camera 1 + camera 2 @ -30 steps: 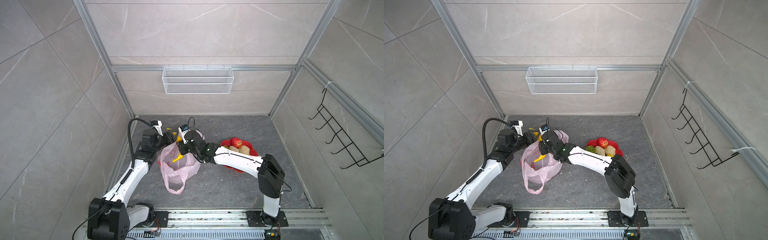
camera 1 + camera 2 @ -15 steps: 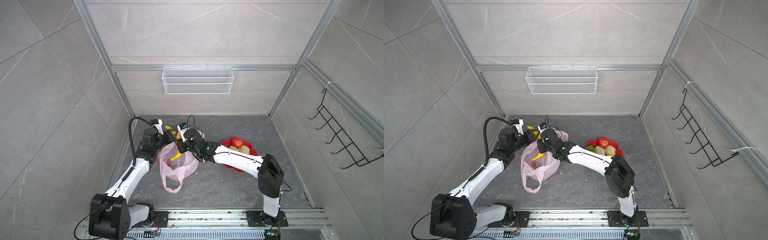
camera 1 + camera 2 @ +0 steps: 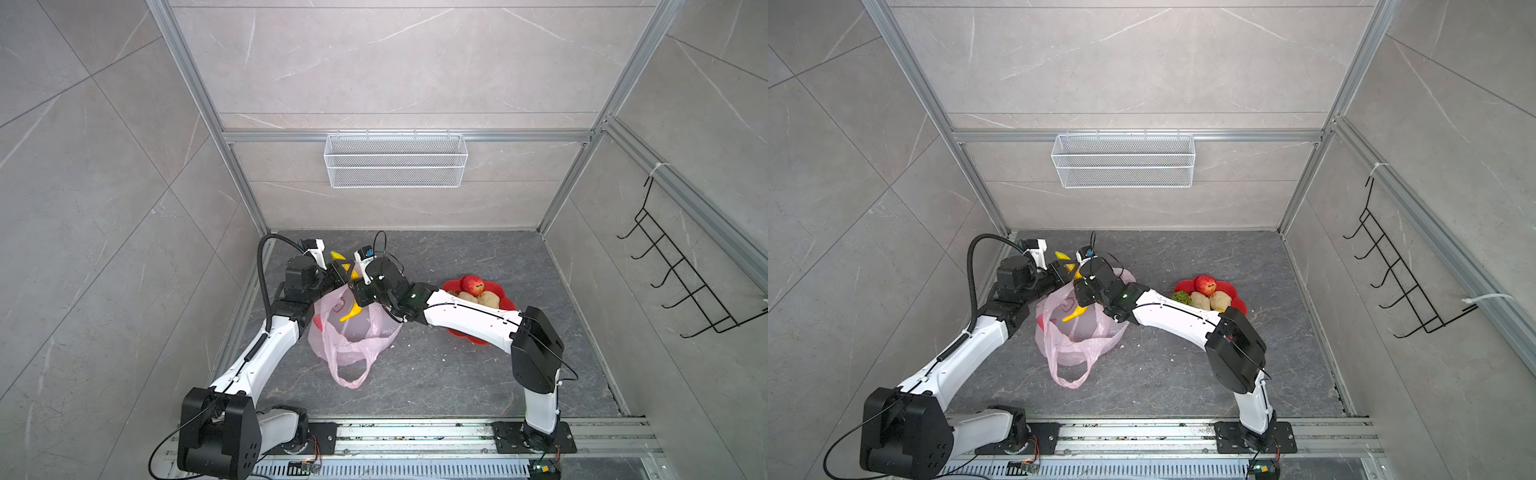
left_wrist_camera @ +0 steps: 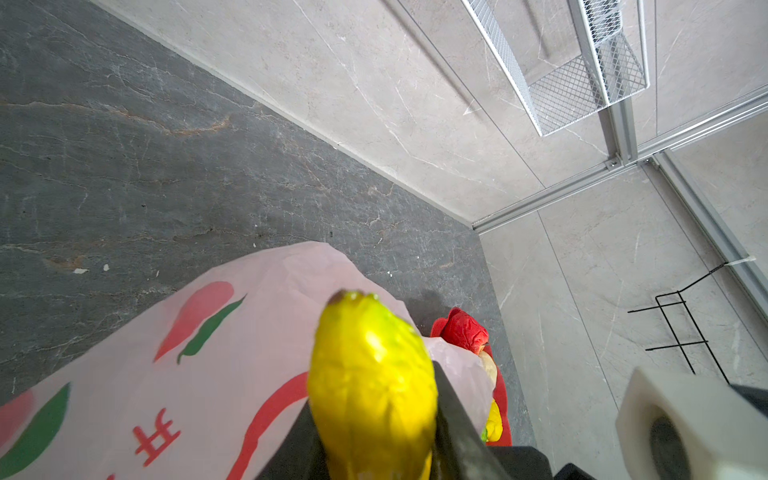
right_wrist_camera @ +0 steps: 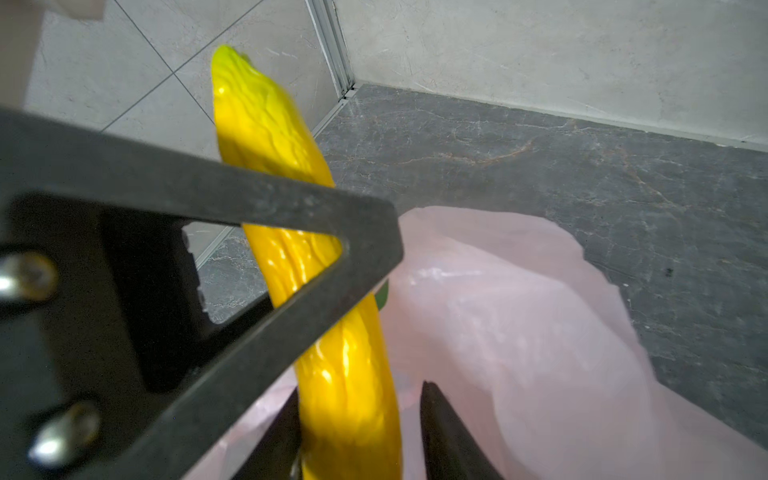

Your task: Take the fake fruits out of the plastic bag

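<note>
My left gripper is holding the banana's upper part far from the red dish. So I need to close my right gripper on the banana's lower part (image 5: 345, 384) and take it over.
A long yellow banana (image 3: 351, 311) (image 3: 1074, 312) stands nearly upright above the mouth of the pale-pink plastic bag (image 3: 357, 338) (image 3: 1079, 338). My left gripper (image 3: 341, 271) (image 4: 370, 436) is shut on its upper part, and both fingers press the banana (image 4: 370, 386). My right gripper (image 3: 356, 296) (image 5: 360, 395) is open lower down. One jaw lies against the banana (image 5: 345, 374) and the other stands apart from it. A red apple (image 3: 471, 284), pale beige lumps (image 3: 484, 297) and a green netted ball (image 3: 1180, 297) lie in the red dish (image 3: 498, 291). The bag's inside is mostly hidden.
The bag's loop handle (image 3: 351, 376) trails toward the front rail. A white wire basket (image 3: 395, 160) hangs on the back wall and a black hook rack (image 3: 681, 286) on the right wall. Both arms meet above the bag.
My left gripper has closed onto the banana's upper part. My right gripper's jaws have parted from the banana. The banana stays above the bag.
</note>
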Motion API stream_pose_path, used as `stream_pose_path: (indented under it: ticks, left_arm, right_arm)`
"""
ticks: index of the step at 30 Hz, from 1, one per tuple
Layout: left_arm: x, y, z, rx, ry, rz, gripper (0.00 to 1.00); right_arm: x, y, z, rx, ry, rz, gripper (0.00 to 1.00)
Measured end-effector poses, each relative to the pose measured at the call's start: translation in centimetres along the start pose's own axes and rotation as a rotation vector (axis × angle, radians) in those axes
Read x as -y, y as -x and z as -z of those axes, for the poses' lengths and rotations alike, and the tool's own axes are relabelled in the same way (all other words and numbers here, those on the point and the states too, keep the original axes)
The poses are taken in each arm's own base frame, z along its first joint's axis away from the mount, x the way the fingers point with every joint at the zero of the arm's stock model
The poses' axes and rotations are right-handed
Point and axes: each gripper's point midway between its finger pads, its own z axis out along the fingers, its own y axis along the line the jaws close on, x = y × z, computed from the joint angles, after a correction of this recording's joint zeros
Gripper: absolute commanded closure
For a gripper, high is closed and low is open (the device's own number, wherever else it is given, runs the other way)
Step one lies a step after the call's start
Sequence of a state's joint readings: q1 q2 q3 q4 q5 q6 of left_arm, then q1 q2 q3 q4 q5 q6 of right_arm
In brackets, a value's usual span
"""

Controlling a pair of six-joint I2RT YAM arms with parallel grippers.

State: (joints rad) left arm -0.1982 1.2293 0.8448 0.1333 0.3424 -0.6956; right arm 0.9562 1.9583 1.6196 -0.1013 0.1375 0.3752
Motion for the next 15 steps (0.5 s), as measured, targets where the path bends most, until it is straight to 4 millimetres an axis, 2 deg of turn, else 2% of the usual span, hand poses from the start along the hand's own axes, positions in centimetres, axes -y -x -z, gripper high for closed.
stream_pose_path:
  ticks: [8,15]
  left_arm:
    - [-0.50,-0.10,-0.25,-0.007,0.021,-0.021,0.70]
    - [-0.73,0.18,-0.88,-0.007,0.029,-0.022,0.70]
  right_arm:
    - [0.61,-0.25,-0.11,-0.013,-0.013,-0.024,0.32]
    - [0.98,-0.91,0.24,-0.035,-0.022,-0.020,0.30]
